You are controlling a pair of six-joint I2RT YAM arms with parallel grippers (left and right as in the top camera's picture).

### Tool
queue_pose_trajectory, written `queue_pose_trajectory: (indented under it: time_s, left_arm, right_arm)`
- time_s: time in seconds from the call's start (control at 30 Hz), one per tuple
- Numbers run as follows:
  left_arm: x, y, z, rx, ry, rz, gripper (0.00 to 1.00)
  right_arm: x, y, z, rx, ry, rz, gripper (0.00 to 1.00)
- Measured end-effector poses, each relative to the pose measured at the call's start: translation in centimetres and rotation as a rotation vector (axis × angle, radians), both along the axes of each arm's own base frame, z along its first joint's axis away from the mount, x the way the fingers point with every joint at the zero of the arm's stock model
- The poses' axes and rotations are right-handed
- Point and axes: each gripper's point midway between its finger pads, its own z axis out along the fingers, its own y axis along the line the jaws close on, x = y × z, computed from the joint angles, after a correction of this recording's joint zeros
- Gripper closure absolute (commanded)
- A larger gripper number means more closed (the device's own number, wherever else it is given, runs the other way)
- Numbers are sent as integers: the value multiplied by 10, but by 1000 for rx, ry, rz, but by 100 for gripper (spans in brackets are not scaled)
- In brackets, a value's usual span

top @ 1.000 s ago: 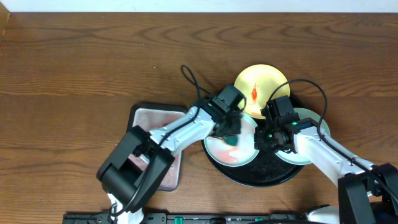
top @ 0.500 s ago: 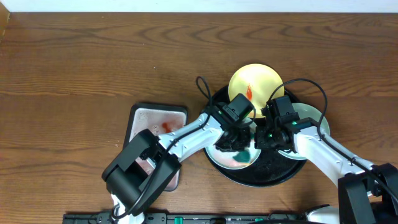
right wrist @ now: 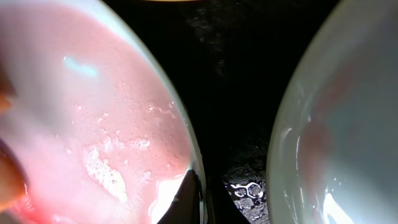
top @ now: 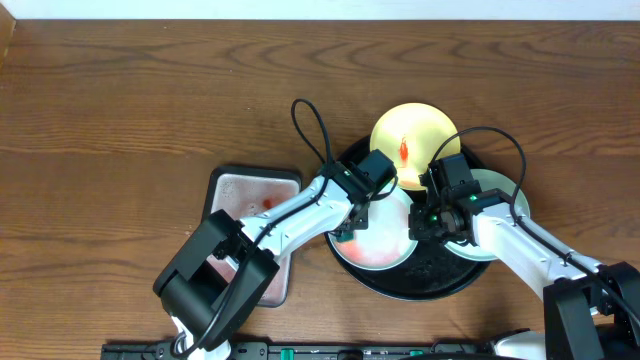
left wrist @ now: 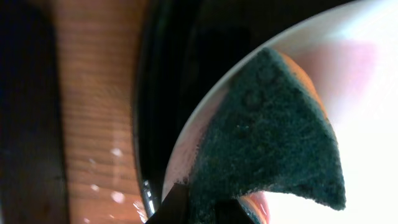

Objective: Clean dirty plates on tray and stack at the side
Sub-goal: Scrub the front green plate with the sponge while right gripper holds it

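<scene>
My left gripper should release the dark teal sponge on the middle of the small grey rectangular tray (top: 245, 233).
The black tray (top: 432, 283) holds three plates. A mint-white plate (top: 382, 243) smeared pink with foamy sauce lies at its left; it shows in the left wrist view (left wrist: 367, 124) and the right wrist view (right wrist: 93, 124). My left gripper (top: 350, 226) is shut on a dark teal sponge (left wrist: 273, 149) pressed on the plate's left edge. My right gripper (top: 420, 222) is shut on that plate's right rim (right wrist: 198, 186). A second mint-white plate (top: 495, 190) lies at the right, under my right arm. A pale yellow plate (top: 420, 135) with a red smear lies at the back.
A small grey rectangular tray (top: 245, 200) with red stains sits left of the black tray, partly under my left arm. Brown wooden table (top: 120, 100) surrounds everything. The black tray's rim (left wrist: 146, 112) runs close beside the sponge.
My left gripper swept the sponge to the right across the plate and back to its left edge. The yellow plate shifted slightly. My right gripper stayed on the rim.
</scene>
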Motion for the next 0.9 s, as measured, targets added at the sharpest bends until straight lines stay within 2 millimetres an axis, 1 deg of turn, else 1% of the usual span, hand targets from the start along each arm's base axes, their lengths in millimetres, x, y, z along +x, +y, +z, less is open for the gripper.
queue_pose_trajectory:
  time_s: [0.13, 0.23, 0.3, 0.4, 0.5, 0.53, 0.67, 0.77, 0.9]
  left_arm:
    - [14, -1, 3, 15, -76, -6, 93]
    - [21, -7, 4, -12, -101, -14, 93]
    - [23, -17, 3, -62, -104, -20, 93]
    - [25, -38, 4, -168, -93, -30, 93]
    - [24, -64, 5, -295, -68, -37, 93]
    - [23, -72, 5, -333, -56, -39, 93]
    - [15, -92, 4, -423, -11, -49, 93]
    - [6, -102, 4, -454, 22, -67, 93]
    - [-13, -111, 4, -473, 84, -101, 92]
  right_arm:
    - [-1, 3, 0, 15, 8, 4, 99]
    - [-2, 3, 0, 17, 10, 4, 99]
    - [-2, 3, 0, 16, 10, 4, 99]
    - [-2, 2, 0, 13, 9, 3, 99]
    - [-1, 2, 0, 9, 9, 2, 99]
    - [-1, 1, 0, 7, 9, 2, 99]
    - [-1, -1, 0, -5, 8, 0, 99]
    - [-1, -2, 0, -15, 7, -2, 99]
    - [0, -4, 0, -27, 1, -1, 99]
